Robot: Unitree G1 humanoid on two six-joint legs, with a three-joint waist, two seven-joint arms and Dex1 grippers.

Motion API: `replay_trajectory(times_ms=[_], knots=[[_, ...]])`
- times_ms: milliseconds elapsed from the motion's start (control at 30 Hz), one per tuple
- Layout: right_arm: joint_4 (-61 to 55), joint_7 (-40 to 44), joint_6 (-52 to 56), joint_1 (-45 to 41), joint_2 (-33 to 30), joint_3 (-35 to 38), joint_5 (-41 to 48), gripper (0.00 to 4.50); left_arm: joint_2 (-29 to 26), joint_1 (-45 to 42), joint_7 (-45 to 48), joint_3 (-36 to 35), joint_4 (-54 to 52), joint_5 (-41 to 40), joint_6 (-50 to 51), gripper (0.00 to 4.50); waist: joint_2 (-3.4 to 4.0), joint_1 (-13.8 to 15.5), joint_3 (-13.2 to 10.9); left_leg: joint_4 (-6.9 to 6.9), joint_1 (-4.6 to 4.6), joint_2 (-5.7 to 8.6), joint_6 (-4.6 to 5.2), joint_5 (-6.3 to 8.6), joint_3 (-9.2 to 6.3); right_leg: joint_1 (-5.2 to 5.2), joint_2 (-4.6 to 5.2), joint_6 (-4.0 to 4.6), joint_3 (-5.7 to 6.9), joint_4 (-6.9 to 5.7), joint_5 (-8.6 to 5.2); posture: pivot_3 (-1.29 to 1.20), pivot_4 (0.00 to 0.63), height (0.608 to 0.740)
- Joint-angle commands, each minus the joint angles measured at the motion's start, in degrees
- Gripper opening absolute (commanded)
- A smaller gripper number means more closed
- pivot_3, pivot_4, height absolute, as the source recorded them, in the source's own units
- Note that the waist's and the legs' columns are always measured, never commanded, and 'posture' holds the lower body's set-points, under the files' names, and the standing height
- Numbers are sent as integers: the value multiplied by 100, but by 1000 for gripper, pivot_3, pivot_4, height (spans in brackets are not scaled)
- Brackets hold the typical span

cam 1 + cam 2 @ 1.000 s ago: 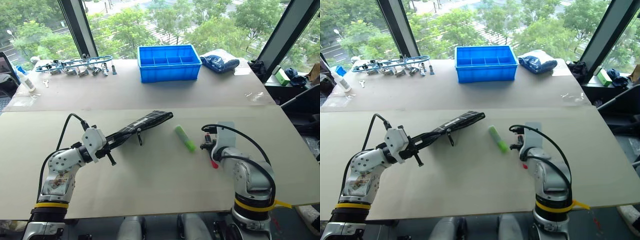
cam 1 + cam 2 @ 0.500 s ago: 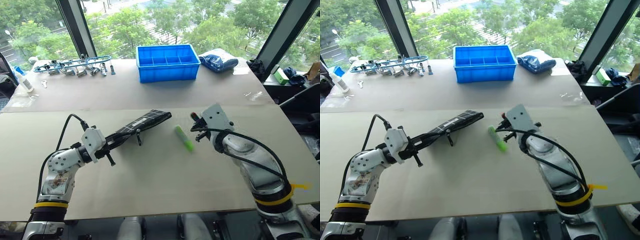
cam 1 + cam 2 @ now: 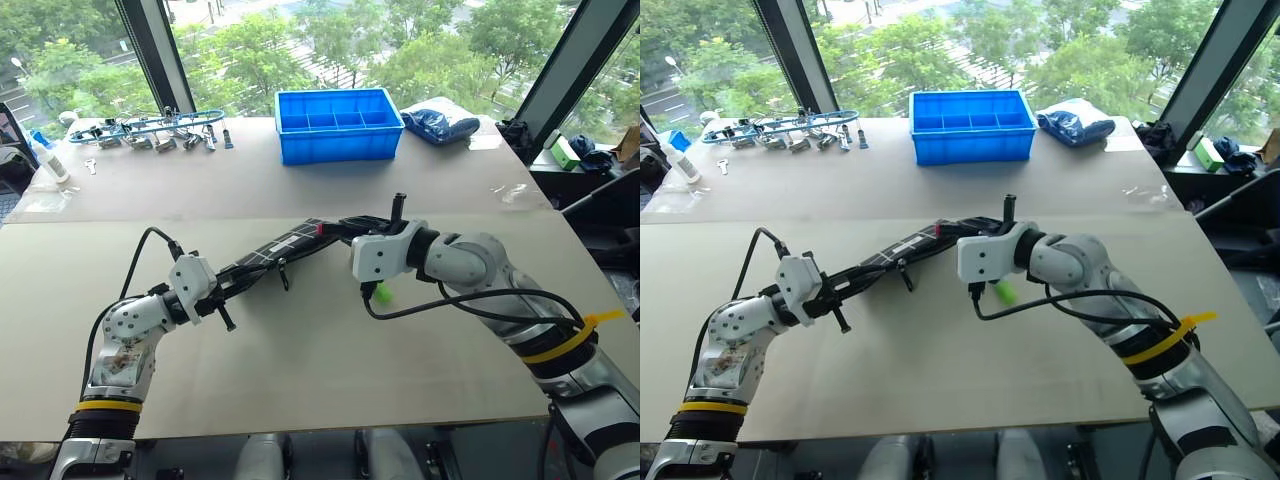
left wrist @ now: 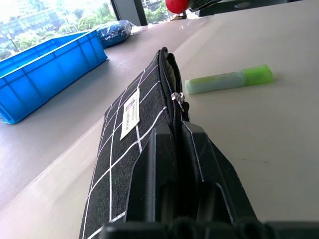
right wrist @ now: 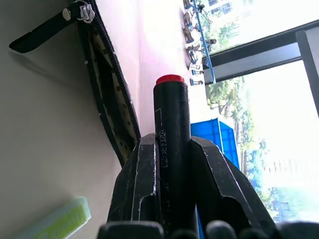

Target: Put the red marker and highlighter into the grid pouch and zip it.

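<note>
My right gripper is going to release the red marker, now at the pouch's far open end, inside the grid pouch's open far end [image 3: 302,250] [image 5: 112,94], close to the black pull strap.
The grid pouch [image 3: 290,243] is black with white lines and lies slanted on the near table, its zipper open. My left gripper [image 3: 228,283] is shut on the pouch's near end; the left wrist view shows the fingers [image 4: 164,169] clamped on the zipper edge. My right gripper [image 3: 345,226] is shut on the red marker [image 5: 172,124], its red end [image 3: 321,228] right at the pouch's far open end [image 5: 109,99]. Just below my right hand lies the light green highlighter [image 3: 381,293], mostly hidden by it and seen whole in the left wrist view [image 4: 229,80].
On the far table stand a blue divided bin [image 3: 338,125], a blue bag [image 3: 438,122] and a row of metal tools [image 3: 150,130]. A small bottle [image 3: 50,160] is at the far left. The pouch's black pull strap [image 5: 42,32] hangs off its side.
My right arm has swung from the near right of the table leftward to the pouch's far end, carrying the red marker. The left gripper and pouch have stayed still.
</note>
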State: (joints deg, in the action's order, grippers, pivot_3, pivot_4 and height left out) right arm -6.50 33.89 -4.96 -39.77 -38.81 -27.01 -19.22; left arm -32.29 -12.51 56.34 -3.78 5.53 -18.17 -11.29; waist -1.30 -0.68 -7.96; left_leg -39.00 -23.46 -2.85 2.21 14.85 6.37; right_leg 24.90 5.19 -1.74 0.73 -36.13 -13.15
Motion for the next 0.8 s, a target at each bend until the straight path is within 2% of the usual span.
replay_trajectory(times_ms=[33, 333, 800], knots=[[104, 69, -561, -75, 63, 49, -221, 518, 23, -82, -6, -25, -160, -61, -64, 0, 0, 6, 0, 0, -1, 1, 0, 0, 0, 0, 1, 0, 0, 0, 0, 0, 150, 740], [530, -55, -971, 119, 353, 44, -701, 518, 37, -127, -7, -23, -147, -63, -59, 0, 0, -4, 0, -1, 2, 0, -2, -1, 3, -1, 0, 0, -1, -3, 0, 0, 150, 740], [1295, -99, -1330, -191, 686, 132, -1012, 518, 14, -94, 33, 6, -204, -47, -35, 0, 0, -4, 0, -1, 2, 0, -25, -15, 4, -1, 0, 0, -1, -3, 0, 0, 150, 740]])
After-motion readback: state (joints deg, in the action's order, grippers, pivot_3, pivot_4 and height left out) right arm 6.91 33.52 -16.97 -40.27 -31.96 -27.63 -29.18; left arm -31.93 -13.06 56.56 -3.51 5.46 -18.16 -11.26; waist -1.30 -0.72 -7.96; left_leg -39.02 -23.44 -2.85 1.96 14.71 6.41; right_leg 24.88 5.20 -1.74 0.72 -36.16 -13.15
